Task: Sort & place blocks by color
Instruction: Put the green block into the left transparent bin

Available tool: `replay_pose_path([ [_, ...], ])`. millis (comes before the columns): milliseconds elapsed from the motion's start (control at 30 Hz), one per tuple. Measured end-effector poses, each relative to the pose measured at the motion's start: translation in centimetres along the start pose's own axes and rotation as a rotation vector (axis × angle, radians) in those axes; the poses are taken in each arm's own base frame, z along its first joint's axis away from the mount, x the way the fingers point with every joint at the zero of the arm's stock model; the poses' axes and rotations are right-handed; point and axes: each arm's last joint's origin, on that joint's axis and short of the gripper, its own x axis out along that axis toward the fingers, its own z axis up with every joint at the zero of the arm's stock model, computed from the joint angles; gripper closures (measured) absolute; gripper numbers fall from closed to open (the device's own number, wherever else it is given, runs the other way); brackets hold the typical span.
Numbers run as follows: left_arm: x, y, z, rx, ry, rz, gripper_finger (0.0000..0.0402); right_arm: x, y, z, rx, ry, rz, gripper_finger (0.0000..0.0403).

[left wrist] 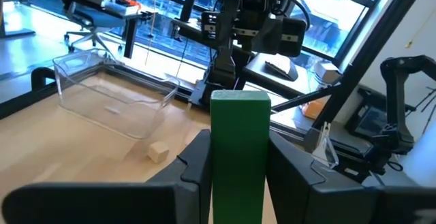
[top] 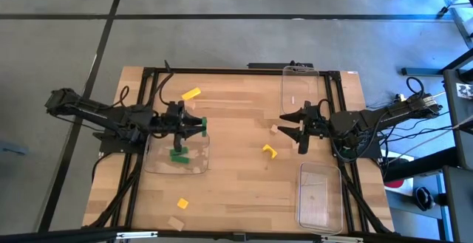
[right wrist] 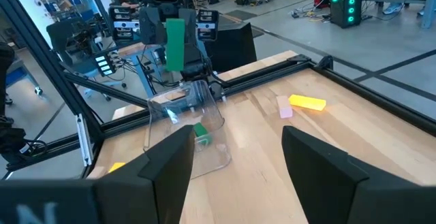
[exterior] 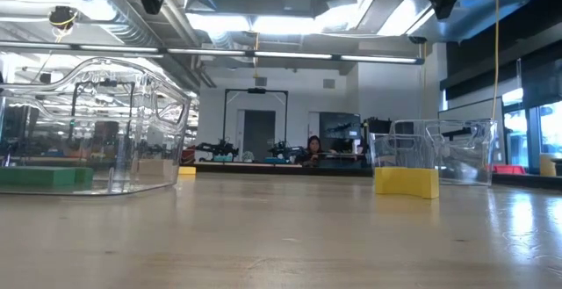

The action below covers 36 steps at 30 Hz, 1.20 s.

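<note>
I will release the green block from my left gripper against the green pieces on the clear tray's bottom [top: 178, 156].
My left gripper [top: 198, 127] is shut on a green block [left wrist: 238, 142] and hovers over the far edge of a clear tray [top: 194, 163]. A green piece [top: 179, 154] lies on that tray's floor; the low view shows a green block [exterior: 39, 177] there too. My right gripper [top: 290, 125] is open above the table's right half, its fingers pointing left. A tan block [top: 273, 129] and a yellow block [top: 270, 151] lie on the table near it. Loose blocks also lie far left, yellow [top: 191, 94], and near left, yellow [top: 182, 204] and tan [top: 175, 223]. My left gripper pinches the green block between its two fingers [left wrist: 197, 166], which press on its two long sides [left wrist: 238, 183]. The fingers come level from the table's left. The block stands upright in the hold, its top end [left wrist: 240, 101] above the fingers, lifted clear over the tray.
Two more clear trays sit on the right side, one at the far edge [top: 299, 88] and one at the near edge [top: 319, 195]. A black frame rail [top: 222, 72] borders the table. Bare wood [top: 236, 176] lies between the two arms.
</note>
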Motion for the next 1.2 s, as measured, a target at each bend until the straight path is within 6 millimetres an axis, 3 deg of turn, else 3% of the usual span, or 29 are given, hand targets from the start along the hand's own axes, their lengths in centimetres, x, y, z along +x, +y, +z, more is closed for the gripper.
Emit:
replay_pose_path([
  [100, -0.1, -0.3, 0.3, 0.002, 0.088, 0.016, 0.0309, 0.0, 0.0, 0.0, 0.000, 0.000, 0.000, 0.0178],
  [333, -0.4, -1.9, 0.3, 0.059, 0.495, 0.115, 0.0309, 0.0, 0.0, 0.0, -0.001, 0.001, 0.000, 0.0178],
  [533, -0.2, -2.2, -3.4, 0.075, 0.797, 0.142, 0.0309, 0.0, 0.0, 0.0, -0.002, 0.003, -0.001, 0.0178],
  [767, 0.4, -1.0, -7.8, 0.127, 1.075, 0.285, 0.0309, 0.0, 0.0, -0.1, -0.004, 0.008, -0.003, 0.0178],
  [1200, 2.2, -0.4, -12.4, 0.282, 1.339, 0.264, 0.0309, 0.0, 0.0, -0.1, -0.005, 0.009, -0.004, 0.0178],
])
